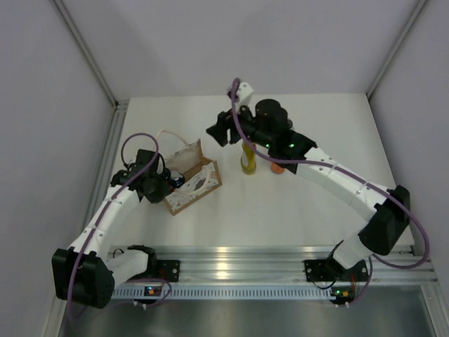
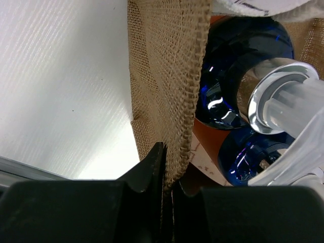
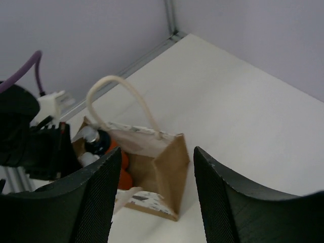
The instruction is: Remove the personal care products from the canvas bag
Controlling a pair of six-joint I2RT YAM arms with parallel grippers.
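Observation:
I will close my right gripper on the pump top (image 3: 87, 158) of the blue-capped bottle that is nearer the canvas bag's near side, away from the white loop handle.
The canvas bag (image 1: 198, 184) stands left of the table's middle with its mouth open. My left gripper (image 1: 167, 184) is shut on the bag's woven rim (image 2: 174, 116), pinched between my jaws (image 2: 169, 174). Inside the bag are blue-topped bottles (image 2: 238, 71), one with a clear cap and a silver collar (image 2: 281, 93). A yellow bottle (image 1: 248, 160) stands on the table right of the bag, with an orange bottle (image 1: 278, 168) beside it, partly hidden by my right arm. My right gripper (image 1: 220, 130) is open and empty above the table. In its view (image 3: 157, 159) the bag (image 3: 169, 169) shows orange bottles (image 3: 121, 169) inside.
The bag's white loop handle (image 3: 121, 96) stands up over its far side. Grey walls enclose the white table (image 1: 309, 126) on three sides. A metal rail (image 1: 238, 263) runs along the near edge.

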